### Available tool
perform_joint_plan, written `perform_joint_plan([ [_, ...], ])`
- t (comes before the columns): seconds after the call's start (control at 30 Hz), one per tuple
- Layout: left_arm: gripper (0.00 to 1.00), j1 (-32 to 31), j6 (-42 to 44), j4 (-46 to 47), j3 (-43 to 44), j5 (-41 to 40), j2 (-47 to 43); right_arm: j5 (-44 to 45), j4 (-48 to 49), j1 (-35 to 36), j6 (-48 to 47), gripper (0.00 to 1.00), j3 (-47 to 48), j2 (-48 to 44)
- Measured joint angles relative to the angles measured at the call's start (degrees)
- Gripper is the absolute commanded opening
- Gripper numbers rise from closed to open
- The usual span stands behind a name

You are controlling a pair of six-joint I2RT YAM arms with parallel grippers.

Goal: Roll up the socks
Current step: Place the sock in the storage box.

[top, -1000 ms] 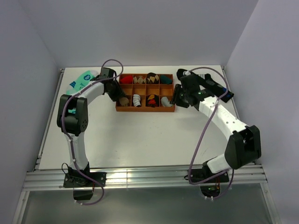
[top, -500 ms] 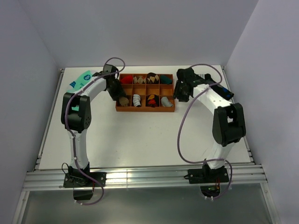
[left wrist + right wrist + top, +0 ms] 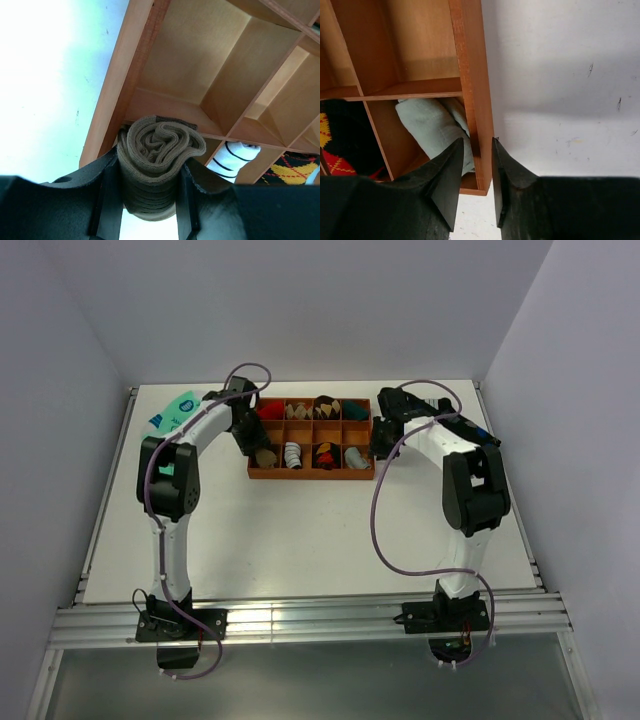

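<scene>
Next, I let go of the tan-brown roll with my left gripper in the tray's near corner compartment (image 3: 260, 466) (image 3: 158, 172), next to the white striped roll.
The tan-brown socks (image 3: 160, 150) are wound into one tight roll. My left gripper (image 3: 150, 170) is shut on the roll, one finger on each side. It holds the roll at the near-left compartment of the wooden tray (image 3: 120, 75). In the top view the roll (image 3: 265, 456) sits in that corner under the left gripper (image 3: 250, 440). My right gripper (image 3: 476, 145) straddles the tray's right wall (image 3: 470, 60). One finger is inside the compartment and one outside, open around the wall. It shows at the tray's right end in the top view (image 3: 378, 445).
The tray (image 3: 310, 475) holds several other rolled socks, among them a pale green roll (image 3: 437, 127) and a white striped one (image 3: 232, 155). A mint-green dotted sock (image 3: 180, 408) lies back left. A dark navy sock (image 3: 482, 437) lies back right by the right arm.
The right arm's elbow has swung in and up toward the tray, and its gripper has stayed at the tray's right end. The left arm has shifted slightly with the roll at the near-left compartment.
</scene>
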Motion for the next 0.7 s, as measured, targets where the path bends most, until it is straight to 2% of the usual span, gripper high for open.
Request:
perform_joint_plan([
  [0.1,0.0,-0.22,-0.33,-0.68,0.42,-0.39,0.44,-0.17,-0.04,0.0,-0.33,0.26,0.15,0.2],
  [0.33,0.0,-0.42,-1.07,-3.41,2.58,-0.22,2.12,-0.35,0.09,0.0,-0.66,0.21,0.31,0.85],
  [0.5,0.0,-0.52,-0.98,-5.53,4.22,-0.11,3.26,-0.59,0.13,0.0,-1.31,0.12,0.31,0.87],
  [0.7,0.0,-0.39,-1.64,-5.6,3.54,2.45,3.91,-0.7,0.17,0.0,-1.9,0.11,0.35,0.9],
])
